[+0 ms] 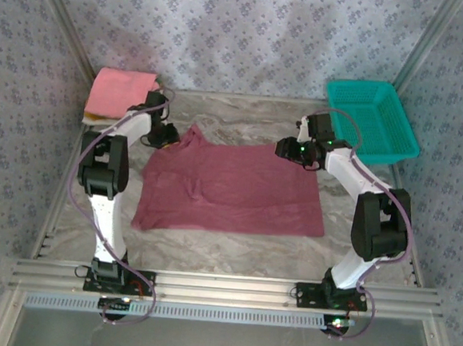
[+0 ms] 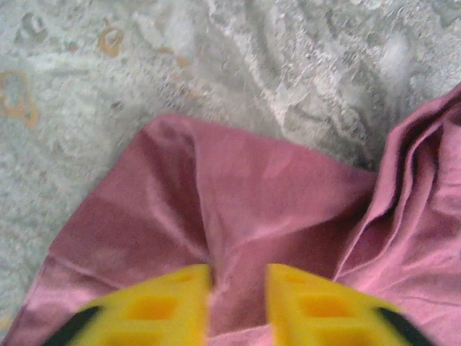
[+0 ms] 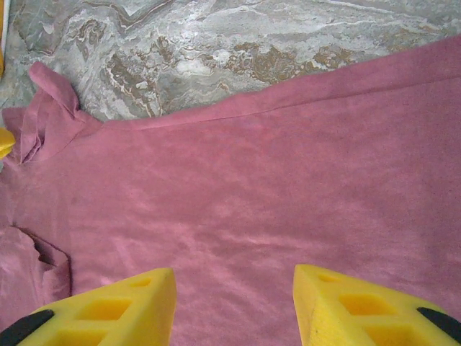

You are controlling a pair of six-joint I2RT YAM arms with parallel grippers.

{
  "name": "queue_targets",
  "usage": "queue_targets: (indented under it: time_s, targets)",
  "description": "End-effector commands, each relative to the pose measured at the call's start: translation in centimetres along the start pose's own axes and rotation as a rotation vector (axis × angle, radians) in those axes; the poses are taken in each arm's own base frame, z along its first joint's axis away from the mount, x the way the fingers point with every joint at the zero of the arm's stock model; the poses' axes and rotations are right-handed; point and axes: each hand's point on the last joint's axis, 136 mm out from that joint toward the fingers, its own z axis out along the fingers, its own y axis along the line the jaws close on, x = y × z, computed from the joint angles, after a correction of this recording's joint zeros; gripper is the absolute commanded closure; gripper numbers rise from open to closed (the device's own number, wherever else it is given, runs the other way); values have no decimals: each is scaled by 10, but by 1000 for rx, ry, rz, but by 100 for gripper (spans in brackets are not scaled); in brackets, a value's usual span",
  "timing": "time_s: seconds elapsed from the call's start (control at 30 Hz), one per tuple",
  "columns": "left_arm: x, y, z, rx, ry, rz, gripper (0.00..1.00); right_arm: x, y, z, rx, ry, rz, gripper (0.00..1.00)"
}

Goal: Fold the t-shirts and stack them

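My left gripper's fingers straddle a crease well inside the maroon t-shirt's border, so I should close them on that crease next and then pull the cloth outward.
A maroon t-shirt (image 1: 230,189) lies spread flat on the marble table, with a sleeve bunched at its far left corner. In the back left corner sits a stack of folded t-shirts, the top one pink (image 1: 122,91). My left gripper (image 1: 164,136) hangs over that bunched sleeve. In the left wrist view it (image 2: 238,288) is open, with a raised crease of maroon cloth (image 2: 216,216) running between its yellow fingers. My right gripper (image 1: 289,151) is at the shirt's far right edge. Seen from its wrist, it (image 3: 234,288) is partly open just above flat maroon cloth (image 3: 252,180).
A teal mesh basket (image 1: 372,120) stands at the back right, close behind the right arm. Patterned walls close in the table on three sides. Bare marble (image 1: 226,241) runs between the shirt's near hem and the metal rail (image 1: 223,284) at the arm bases.
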Motion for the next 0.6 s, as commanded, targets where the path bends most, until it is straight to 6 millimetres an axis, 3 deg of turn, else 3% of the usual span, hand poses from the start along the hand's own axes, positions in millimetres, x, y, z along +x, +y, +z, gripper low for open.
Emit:
queue_targets:
  time_s: [0.0, 0.03, 0.2, 0.57]
  targets:
    - [-2, -4, -13, 0, -28, -6, 49, -2, 3, -5, -7, -15, -6, 48]
    - [0, -2, -11, -3, -22, -9, 49, 10, -2, 0, 1, 11, 3, 43]
    - [2, -2, 3, 3, -4, -16, 48, 12, -5, -2, 10, 1, 0, 28]
    - [-1, -19, 11, 37, 4, 9, 59, 11, -4, -10, 18, -20, -14, 20]
